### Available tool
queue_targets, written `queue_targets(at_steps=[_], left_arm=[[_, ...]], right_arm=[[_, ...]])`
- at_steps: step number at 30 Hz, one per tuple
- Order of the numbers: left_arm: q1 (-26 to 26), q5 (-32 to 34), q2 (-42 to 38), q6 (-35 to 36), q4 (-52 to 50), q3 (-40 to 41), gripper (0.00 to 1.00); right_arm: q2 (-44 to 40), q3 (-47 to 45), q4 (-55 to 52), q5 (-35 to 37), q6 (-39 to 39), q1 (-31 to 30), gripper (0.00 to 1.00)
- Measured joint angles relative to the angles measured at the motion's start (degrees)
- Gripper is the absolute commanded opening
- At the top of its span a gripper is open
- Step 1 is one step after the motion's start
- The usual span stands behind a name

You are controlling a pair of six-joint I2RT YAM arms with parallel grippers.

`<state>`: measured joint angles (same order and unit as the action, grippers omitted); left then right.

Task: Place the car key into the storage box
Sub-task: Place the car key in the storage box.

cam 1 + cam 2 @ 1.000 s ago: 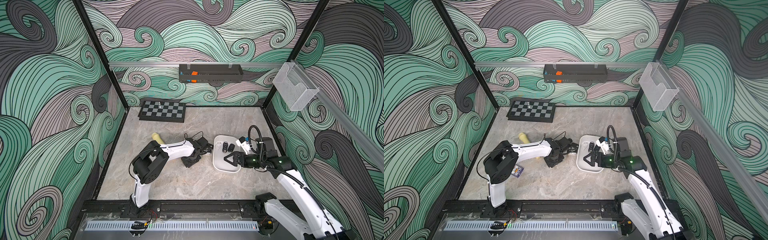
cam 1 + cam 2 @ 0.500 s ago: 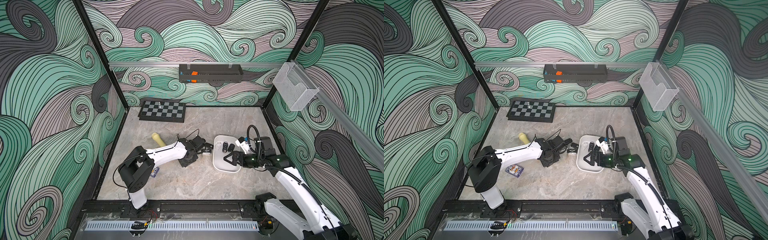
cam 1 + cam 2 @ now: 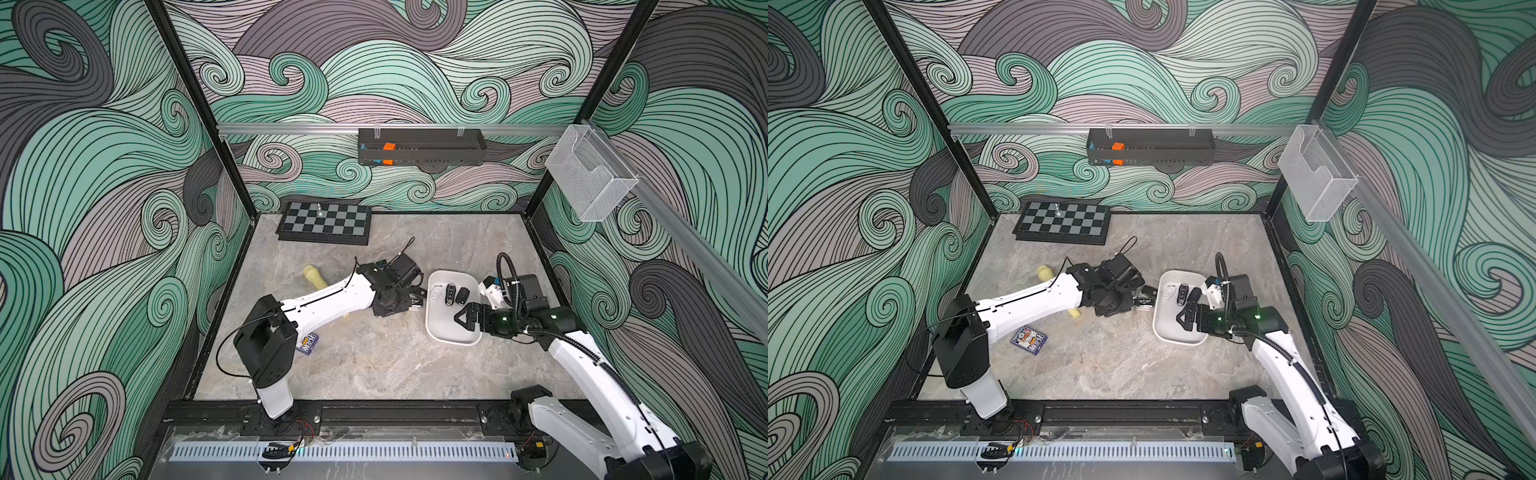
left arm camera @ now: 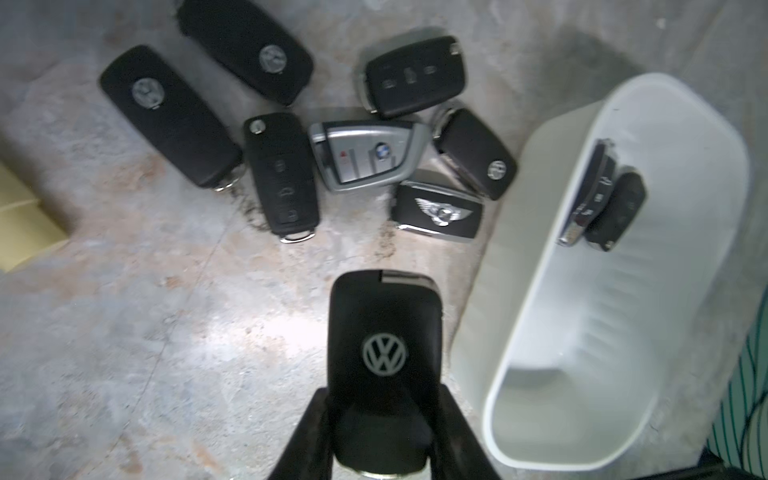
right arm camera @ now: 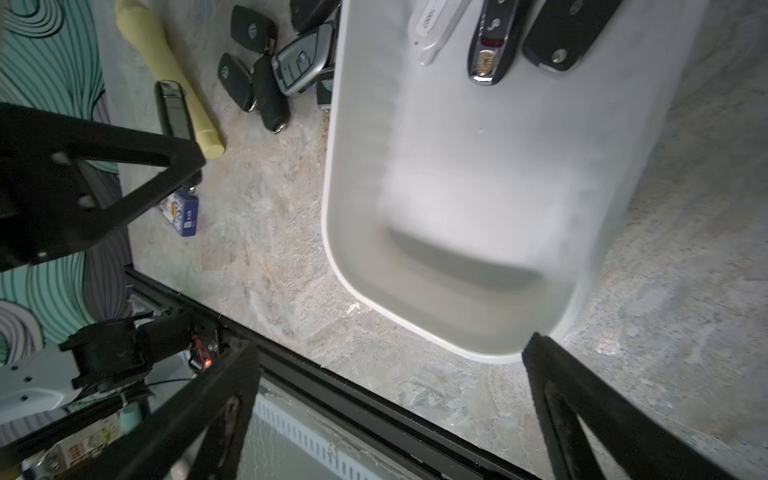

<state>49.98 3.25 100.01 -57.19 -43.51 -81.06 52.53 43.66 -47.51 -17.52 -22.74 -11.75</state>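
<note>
My left gripper has the car key to place, now held above the table beside the box. It will set the key down on the storage box's bottom just in front of the white fob (image 3: 441,317).
My left gripper (image 4: 384,415) is shut on the car key (image 4: 384,345), a black fob with a round silver logo. It holds the key above the table, just left of the storage box (image 4: 582,332). The box is a white oblong tub in both top views (image 3: 451,332) (image 3: 1177,332). At its far end lie a white fob (image 5: 432,25), a chrome-edged fob (image 5: 492,37) and a black fob (image 5: 569,33). My right gripper (image 3: 463,320) hangs open over the box's near right part, with nothing between its fingers (image 5: 582,395).
Several loose key fobs (image 4: 370,156) lie on the table left of the box. A pale yellow cylinder (image 3: 314,277) and a small card box (image 3: 308,344) lie under the left arm. A chessboard (image 3: 324,222) sits at the back, below a black wall tray (image 3: 419,147).
The left arm's elbow swung out to the left and forward. Its gripper stayed beside the box, shut on the key. The right arm moved slightly.
</note>
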Motion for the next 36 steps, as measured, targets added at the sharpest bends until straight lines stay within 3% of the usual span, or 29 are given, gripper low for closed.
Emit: queue_targets(at_steps=[9,20,27,36], left_arm=[[1.70,-8.68,10.27,10.32,-0.66,-14.47,0.27],[3.96,-15.43,25.03,15.76,-6.25,-31.08,0.27],[5.46,-14.05,35.45,17.27,-13.38,-42.56,0.26],[6.86,-9.60,42.16,18.25,-20.24,-49.24,0.27]], right_arm=[[-5.03,-0.09,-0.55,4.04,-1.53,2.54,0.99],[-11.17,0.66,-0.70,7.80,-2.69,4.66,0.99],[-13.05,0.66,-0.72,9.62,-4.42,5.09,0.99],[-15.43,0.66,-0.72,10.03,-5.99,5.35,0.99]])
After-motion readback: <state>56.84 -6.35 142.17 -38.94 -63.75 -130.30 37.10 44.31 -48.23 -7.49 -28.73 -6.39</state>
